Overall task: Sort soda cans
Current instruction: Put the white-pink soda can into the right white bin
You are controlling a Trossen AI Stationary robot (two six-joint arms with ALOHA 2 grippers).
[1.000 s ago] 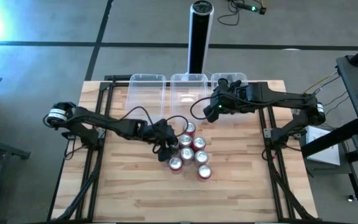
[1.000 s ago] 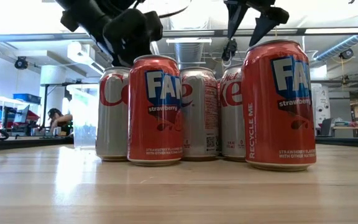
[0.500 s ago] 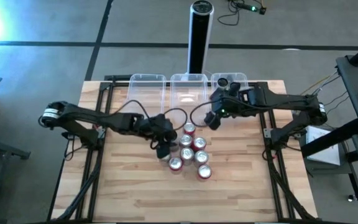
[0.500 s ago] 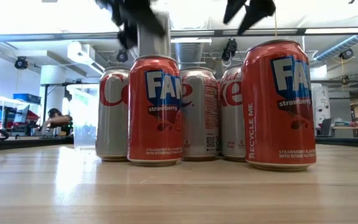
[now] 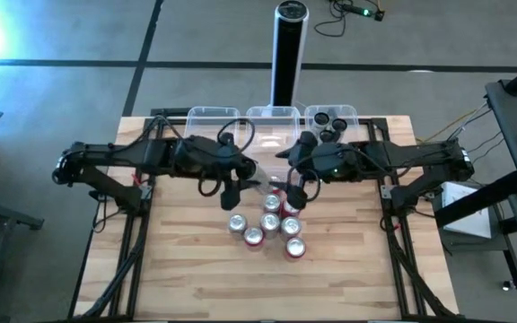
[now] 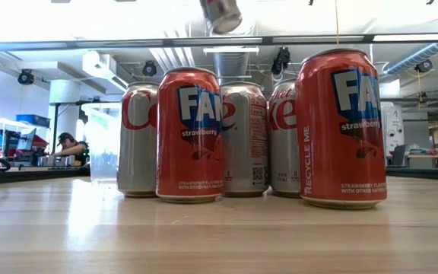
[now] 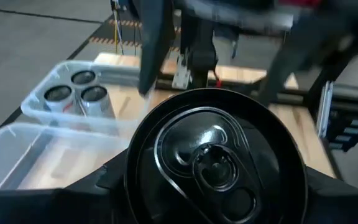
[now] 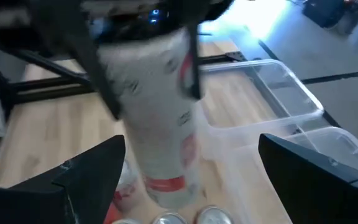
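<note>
My left gripper is facing the white-pink can's black top, so my right gripper should hold the can while my left gripper takes the can's bottom end (image 8: 176, 191).
My left gripper (image 5: 243, 182) is shut on a white-pink soda can, held high over the table's middle. The can also shows in the low view (image 6: 220, 14), and its top fills the left wrist view (image 7: 213, 158). My right gripper (image 5: 294, 193) is open and empty just right of that can, above the cluster. Several red and silver cans (image 5: 269, 222) stand upright on the table; the low view shows two red strawberry cans (image 6: 190, 133) in front of silver ones (image 6: 243, 137). My left gripper pinches the white-pink can's body (image 8: 129, 93) between its two fingers (image 8: 107, 87), one on each side, toward the can's top end. The can is lifted clear of the table and the other cans. It is tilted, with its top (image 7: 213, 158) facing the wrist.
Three clear bins stand along the far edge: left (image 5: 214, 126), middle (image 5: 272, 121) and right (image 5: 332, 112), which holds three light cans (image 7: 79, 93) with black tops. A tall black-and-silver post (image 5: 287, 54) stands behind the table. There is bare wood near the front edge (image 5: 240, 287).
My left gripper has risen from the cluster's left side with the white-pink can, moved toward the far edge, and turned, tipping the can over. My right gripper has come from the far bins toward the near edge, over the cluster.
</note>
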